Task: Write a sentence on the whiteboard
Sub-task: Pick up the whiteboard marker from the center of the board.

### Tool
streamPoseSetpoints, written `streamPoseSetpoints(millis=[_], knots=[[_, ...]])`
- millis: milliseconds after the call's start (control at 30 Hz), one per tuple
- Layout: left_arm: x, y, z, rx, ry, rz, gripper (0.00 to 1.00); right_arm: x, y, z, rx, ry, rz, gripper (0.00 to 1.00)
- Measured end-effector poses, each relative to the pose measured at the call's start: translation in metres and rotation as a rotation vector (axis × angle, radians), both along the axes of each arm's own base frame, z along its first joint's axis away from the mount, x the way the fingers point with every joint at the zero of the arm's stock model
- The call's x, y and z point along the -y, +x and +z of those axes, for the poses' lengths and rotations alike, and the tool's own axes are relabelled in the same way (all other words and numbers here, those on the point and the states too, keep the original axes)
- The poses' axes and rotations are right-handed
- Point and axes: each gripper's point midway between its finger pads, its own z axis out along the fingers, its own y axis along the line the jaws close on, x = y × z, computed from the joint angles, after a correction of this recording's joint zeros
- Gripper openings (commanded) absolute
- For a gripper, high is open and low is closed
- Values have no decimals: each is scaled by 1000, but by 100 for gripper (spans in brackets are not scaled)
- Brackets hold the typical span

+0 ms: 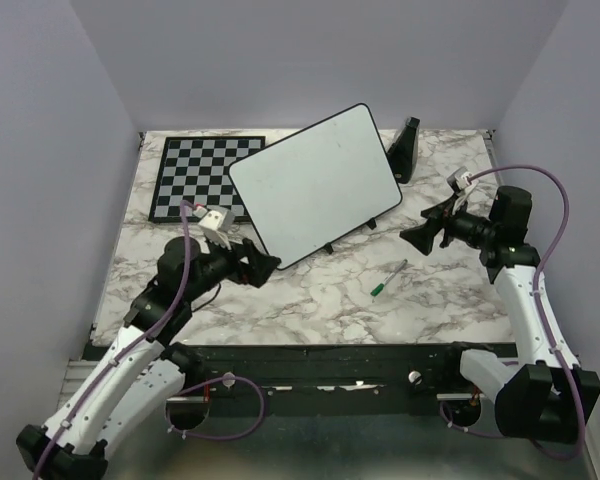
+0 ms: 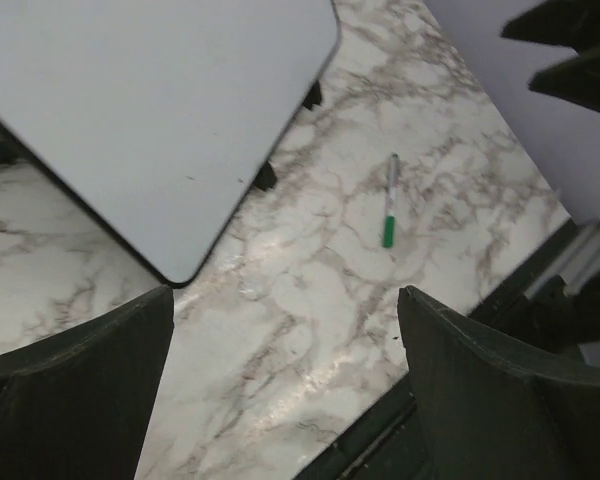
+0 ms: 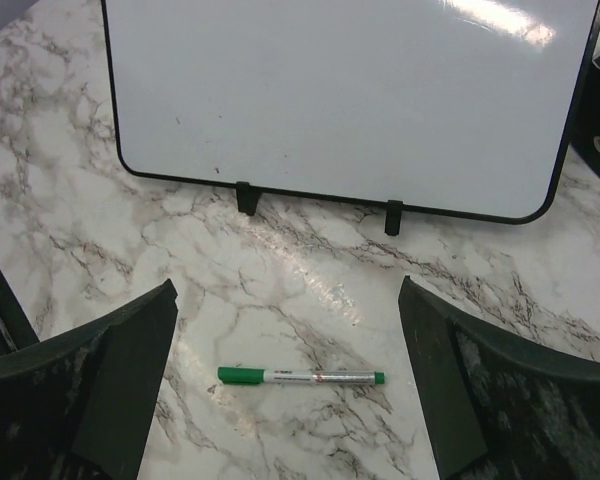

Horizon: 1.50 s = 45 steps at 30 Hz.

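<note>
Once the left gripper holds the marker up, the robot's right gripper needs to close on the marker's plain end (image 1: 403,264) (image 3: 374,378), opposite the green cap.
The whiteboard (image 1: 315,180) stands tilted on small black feet at the table's middle; it also shows in the left wrist view (image 2: 150,110) and the right wrist view (image 3: 350,95). Its face is blank; no sentence shows on it. A green-capped marker (image 1: 388,279) lies flat on the marble in front of it, also in the left wrist view (image 2: 390,200) and the right wrist view (image 3: 300,376). My left gripper (image 1: 265,266) is open and empty by the board's near-left corner. My right gripper (image 1: 420,236) is open and empty, above and right of the marker.
A black-and-white chessboard (image 1: 195,178) lies at the back left, partly behind the whiteboard. A black stand-like object (image 1: 405,150) sits behind the board's right corner. The black rail (image 1: 330,365) runs along the table's near edge. Grey walls enclose the table.
</note>
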Motion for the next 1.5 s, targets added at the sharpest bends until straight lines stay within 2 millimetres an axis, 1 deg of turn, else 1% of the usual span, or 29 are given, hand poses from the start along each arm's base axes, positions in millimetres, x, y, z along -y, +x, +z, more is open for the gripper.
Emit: streamPoseSetpoints(millis=[100, 133, 167, 200, 233, 300, 333, 367, 433, 467, 533, 633, 667, 700, 767, 800, 867, 933, 1000, 1133, 1367, 1400, 1500], knots=[[40, -24, -10, -58, 8, -138, 99, 1, 0, -5, 3, -32, 23, 100], [58, -35, -13, -80, 24, -193, 99, 1, 0, -6, 4, -41, 29, 100], [74, -44, -15, -99, 41, -243, 97, 2, 0, -7, 4, -49, 34, 100], [87, -50, -17, -111, 61, -270, 93, 2, 1, -7, 6, -56, 37, 100], [107, -57, -25, -143, 103, -305, 93, 3, 1, -8, 5, -62, 41, 100], [138, -60, -34, -179, 155, -338, 92, 3, 1, -9, 1, -70, 47, 100], [152, -59, -46, -206, 193, -348, 92, 3, 2, -10, -2, -73, 48, 100], [163, -56, -55, -224, 220, -349, 91, 3, 2, -11, -8, -75, 50, 100], [186, -50, -85, -279, 303, -348, 87, 4, 3, -12, -15, -80, 52, 100], [193, -47, -94, -291, 325, -347, 86, 4, 3, -13, -20, -81, 51, 100], [212, -40, -120, -324, 393, -350, 81, 5, 2, -13, -24, -86, 49, 100], [236, -33, -138, -338, 443, -368, 73, 6, 3, -13, -25, -90, 44, 100], [246, -30, -141, -336, 451, -375, 70, 6, 3, -13, -27, -91, 42, 100], [254, -27, -143, -332, 455, -382, 65, 7, 3, -13, -30, -91, 40, 100], [271, -22, -147, -324, 463, -397, 59, 7, 3, -13, -31, -92, 38, 100], [276, -20, -149, -322, 467, -402, 56, 7, 3, -13, -31, -92, 38, 100], [285, -17, -156, -325, 480, -411, 53, 8, 4, -13, -30, -97, 32, 100], [288, -16, -164, -330, 498, -420, 52, 11, 6, -13, -31, -101, 18, 100], [289, -16, -170, -339, 515, -424, 50, 15, 8, -12, -28, -108, 3, 100], [288, -17, -181, -358, 553, -431, 47, 15, 9, -11, -27, -106, 1, 100], [294, -12, -196, -372, 594, -437, 43, 15, 8, -12, -33, -105, 2, 100], [295, -12, -198, -376, 602, -435, 40, 15, 8, -12, -36, -105, 1, 100], [297, -8, -203, -377, 623, -427, 36, 17, 9, -14, -44, -104, -4, 100]])
